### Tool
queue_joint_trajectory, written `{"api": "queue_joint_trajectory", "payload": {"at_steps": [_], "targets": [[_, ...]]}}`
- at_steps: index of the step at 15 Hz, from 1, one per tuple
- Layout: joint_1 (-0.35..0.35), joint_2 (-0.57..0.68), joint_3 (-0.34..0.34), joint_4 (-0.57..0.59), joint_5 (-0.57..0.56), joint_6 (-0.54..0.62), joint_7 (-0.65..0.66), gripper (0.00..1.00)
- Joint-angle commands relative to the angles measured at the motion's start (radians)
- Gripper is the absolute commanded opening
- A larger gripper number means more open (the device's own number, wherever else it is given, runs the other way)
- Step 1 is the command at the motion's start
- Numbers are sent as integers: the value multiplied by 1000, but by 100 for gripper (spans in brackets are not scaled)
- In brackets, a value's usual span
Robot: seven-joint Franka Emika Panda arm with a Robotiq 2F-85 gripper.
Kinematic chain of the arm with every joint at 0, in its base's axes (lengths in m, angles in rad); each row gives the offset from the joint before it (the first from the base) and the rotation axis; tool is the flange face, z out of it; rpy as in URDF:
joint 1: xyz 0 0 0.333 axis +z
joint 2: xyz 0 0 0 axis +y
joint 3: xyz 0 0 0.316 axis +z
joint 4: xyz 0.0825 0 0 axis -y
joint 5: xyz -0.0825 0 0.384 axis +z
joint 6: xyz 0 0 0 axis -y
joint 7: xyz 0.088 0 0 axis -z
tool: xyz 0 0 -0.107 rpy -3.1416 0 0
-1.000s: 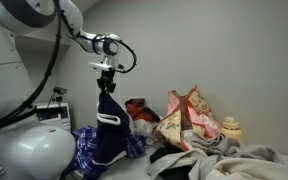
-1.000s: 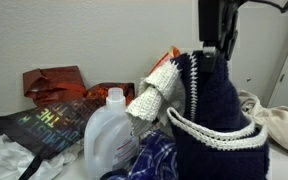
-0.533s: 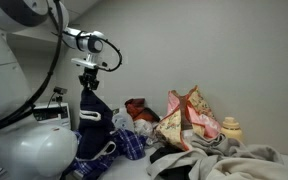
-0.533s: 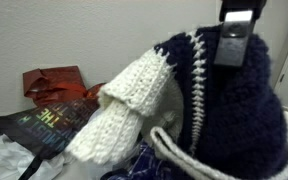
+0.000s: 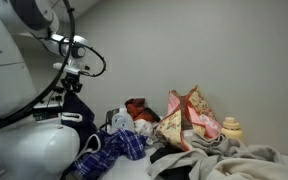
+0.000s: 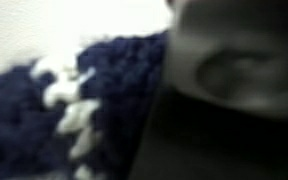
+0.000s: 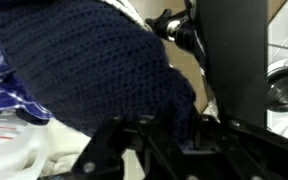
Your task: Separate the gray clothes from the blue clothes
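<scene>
I need to release the dark navy knitted garment beside the blue-and-white plaid shirt (image 5: 84, 130), out in front of my white base.
My gripper (image 5: 74, 74) is raised at the left and shut on the dark navy knitted garment (image 5: 75, 102), which hangs below it, partly hidden behind the robot's white base. In the wrist view the navy knit (image 7: 94, 60) is pinched between the jaws (image 7: 169, 125). In an exterior view the navy knit with white trim (image 6: 44, 130) fills the blurred frame. The blue-and-white plaid shirt (image 5: 119, 148) lies on the surface below. The pale gray clothes (image 5: 224, 160) lie rumpled at the lower right, apart from the gripper.
The robot's white base (image 5: 24, 145) fills the lower left. A pink-and-tan pointed bag (image 5: 184, 120) and a small red item (image 5: 137, 108) stand by the back wall. A washing machine drum (image 7: 284, 88) shows at the right of the wrist view.
My gripper has carried the navy garment to the left, away from the gray clothes and toward one exterior camera, which it now almost covers.
</scene>
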Motion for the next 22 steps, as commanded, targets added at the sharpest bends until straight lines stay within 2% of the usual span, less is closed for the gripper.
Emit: {"api": "queue_joint_trajectory", "payload": {"at_steps": [1,5,13,14,15,16,22], "targets": [[16,65,28,46,-3,102,-2,2],[16,137,44,44,-31,240,21,2],[4,282,32,89,-160,380,92,2],[4,294,29,95,-176,387,106,15],[4,307,25,104,-195,388,121,36],[4,317,21,113,-209,382,128,41],[-14,347,-20,151,-300,344,168,87]]}}
